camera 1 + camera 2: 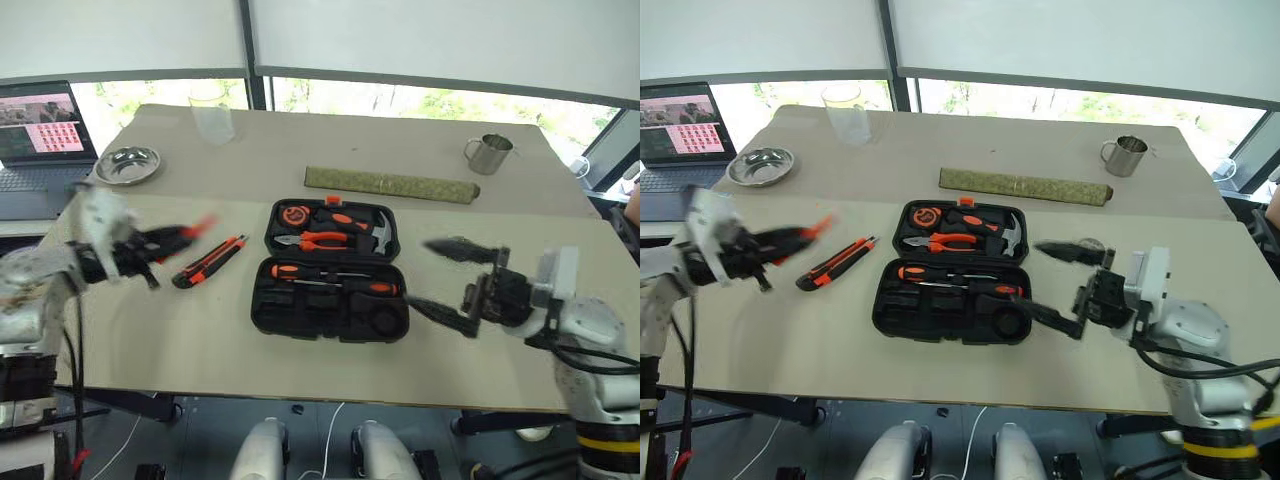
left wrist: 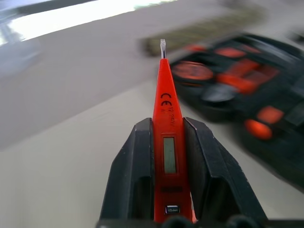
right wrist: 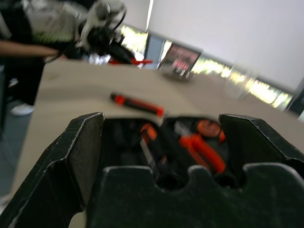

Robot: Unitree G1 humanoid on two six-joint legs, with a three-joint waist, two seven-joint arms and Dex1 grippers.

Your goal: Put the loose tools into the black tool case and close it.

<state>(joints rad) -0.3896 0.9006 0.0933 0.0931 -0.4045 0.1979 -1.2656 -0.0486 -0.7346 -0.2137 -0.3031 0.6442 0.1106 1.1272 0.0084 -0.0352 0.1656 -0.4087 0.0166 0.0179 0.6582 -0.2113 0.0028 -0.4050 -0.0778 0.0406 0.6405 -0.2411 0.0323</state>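
Next, I set the orange tester screwdriver down with my left gripper in the case's front half [image 1: 302,291], next to the two screwdrivers.
The black tool case [image 1: 262,310] lies open at the table's centre. Its rear half holds pliers, a hammer and a tape measure. Two black-and-orange screwdrivers [image 1: 300,271] rest in the front half, near a dark tape roll [image 1: 385,320]. Left of the case, the utility knife [image 1: 210,262] lies on the table. Further left, my left gripper [image 2: 166,122] hangs above the table, shut on the small orange tester screwdriver [image 2: 164,95], whose tip points toward the case. My right gripper [image 1: 445,280] hovers just right of the case, open and holding nothing.
A long olive-green rolled-up mat [image 1: 390,184] lies behind the case. A metal mug [image 1: 488,153] stands at the back right, a clear cup [image 1: 212,112] at the back left. A metal bowl [image 1: 127,164] and a laptop [image 1: 40,135] sit at the far left.
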